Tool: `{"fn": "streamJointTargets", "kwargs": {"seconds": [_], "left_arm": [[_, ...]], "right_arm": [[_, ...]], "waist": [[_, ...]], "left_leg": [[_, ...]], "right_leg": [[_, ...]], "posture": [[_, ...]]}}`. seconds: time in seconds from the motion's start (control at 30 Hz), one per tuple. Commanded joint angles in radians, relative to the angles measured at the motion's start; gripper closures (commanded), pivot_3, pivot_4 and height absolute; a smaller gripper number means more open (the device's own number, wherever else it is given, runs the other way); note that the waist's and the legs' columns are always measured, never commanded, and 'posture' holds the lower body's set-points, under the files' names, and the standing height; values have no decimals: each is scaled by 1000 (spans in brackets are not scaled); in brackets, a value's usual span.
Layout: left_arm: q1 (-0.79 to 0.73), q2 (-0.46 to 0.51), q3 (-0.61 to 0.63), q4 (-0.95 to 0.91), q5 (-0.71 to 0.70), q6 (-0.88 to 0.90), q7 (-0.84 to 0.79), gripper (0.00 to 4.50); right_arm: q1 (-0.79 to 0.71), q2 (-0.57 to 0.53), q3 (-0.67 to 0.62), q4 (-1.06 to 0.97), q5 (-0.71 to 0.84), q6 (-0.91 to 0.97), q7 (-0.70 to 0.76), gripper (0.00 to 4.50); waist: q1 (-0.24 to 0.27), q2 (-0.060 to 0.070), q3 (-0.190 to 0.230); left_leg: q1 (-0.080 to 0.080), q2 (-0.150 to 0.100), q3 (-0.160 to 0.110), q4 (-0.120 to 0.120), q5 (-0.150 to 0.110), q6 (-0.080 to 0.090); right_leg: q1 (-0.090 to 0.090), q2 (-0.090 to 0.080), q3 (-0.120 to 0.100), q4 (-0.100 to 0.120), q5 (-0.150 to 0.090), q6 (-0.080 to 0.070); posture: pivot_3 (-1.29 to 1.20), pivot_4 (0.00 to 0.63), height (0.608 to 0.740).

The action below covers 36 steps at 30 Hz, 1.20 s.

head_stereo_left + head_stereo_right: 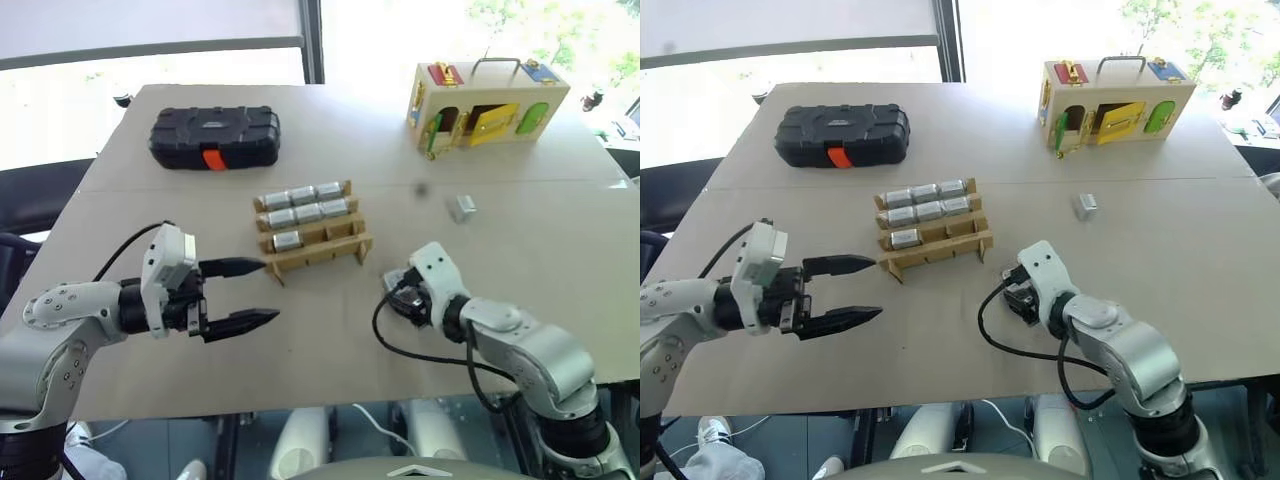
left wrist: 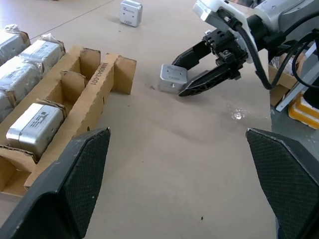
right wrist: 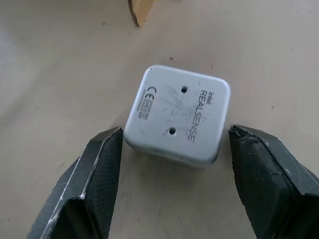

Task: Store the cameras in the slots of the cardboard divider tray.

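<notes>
The camera sits crooked under my right gripper, with one corner close to a finger, so next I open wider and grab it squarely by its opposite sides (image 3: pixel 222 125).
The cardboard divider tray (image 1: pixel 322 251) stands mid-table with several silver cameras (image 1: pixel 303 212) in its slots, and empty slots show in its front row. One loose camera (image 3: pixel 177 114) lies flat on the table to the tray's right. My right gripper (image 3: pixel 175 130) is lowered over it, open, with a finger on each side. One finger (image 3: pixel 99 169) is almost at the camera's corner, while the other (image 3: pixel 264 169) stands off by a small gap. Another loose camera (image 1: pixel 463 207) lies farther back on the right. My left gripper (image 1: pixel 268 290) hovers open and empty just left of the tray.
A black case with an orange latch (image 1: pixel 214 137) sits at the back left. A pale wooden box with coloured doors (image 1: pixel 487 105) is at the back right. The table's front edge runs just below both arms.
</notes>
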Motion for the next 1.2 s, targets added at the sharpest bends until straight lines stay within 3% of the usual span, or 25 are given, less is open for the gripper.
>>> {"fn": "streamJointTargets", "kwargs": {"seconds": [0.03,0.1,0.2,0.23,0.53,0.57,0.6,0.7,0.97,1.07,1.17,1.2], "left_arm": [[3,5,8,-33,-11,-27,13,0],[8,4,5,-38,-11,-32,17,0],[12,5,4,-40,-17,-35,22,0],[12,6,5,-40,-18,-35,23,0],[7,13,-2,-37,-19,-42,29,0],[5,13,-5,-36,-20,-42,30,0],[4,13,-7,-36,-20,-42,31,0],[5,13,-13,-38,-20,-44,33,0],[-3,18,-22,-34,-23,-45,32,0],[-6,24,-22,-31,-26,-46,28,0],[-5,30,-24,-29,-28,-56,9,0],[-7,32,-25,-28,-28,-62,1,0]], "right_arm": [[8,-25,8,-20,7,1,20,1244],[7,-34,15,-11,1,-18,25,1244],[2,-33,18,8,-6,-42,26,2033],[-2,-21,10,12,2,-42,28,2484],[-10,62,-27,17,43,-25,36,2484],[-10,67,-33,20,44,-28,35,1683],[-10,70,-38,22,45,-30,34,1187],[-12,70,-33,17,41,-25,31,62],[-25,136,-52,46,47,0,6,62],[-25,149,-53,62,31,-7,-12,749],[-25,144,-53,70,18,-19,-17,2270],[-25,133,-49,69,14,-26,-14,2549]], "waist": [[0,0,0],[0,0,0],[-1,0,0],[-2,0,0],[-23,0,0],[-24,0,0],[-23,0,0],[-23,0,0],[-24,0,0],[-24,0,0],[-25,0,0],[-25,0,0]], "left_leg": [[0,0,0,0,0,0],[0,0,0,0,0,0],[0,0,0,0,0,0],[0,0,0,0,0,0],[0,1,0,0,0,0],[0,1,0,0,0,0],[0,1,0,-1,0,0],[0,1,0,-1,0,0],[0,1,-1,-1,0,0],[0,1,0,-1,0,0],[1,1,0,-1,0,0],[1,1,0,-1,0,0]], "right_leg": [[0,0,0,0,0,0],[0,0,0,0,0,0],[0,0,0,0,-1,1],[0,0,0,0,-1,2],[0,1,0,0,-1,1],[0,1,0,0,-1,1],[0,1,0,0,-1,1],[0,0,0,0,0,1],[0,1,0,0,0,0],[0,1,0,0,0,0],[0,1,0,0,0,1],[0,1,0,0,-1,1]], "posture": [[0,150,740],[0,150,740],[0,150,740],[0,150,740],[0,150,740],[0,150,740],[0,150,740],[0,150,740],[0,150,740],[0,150,740],[0,150,740],[0,150,740]]}}
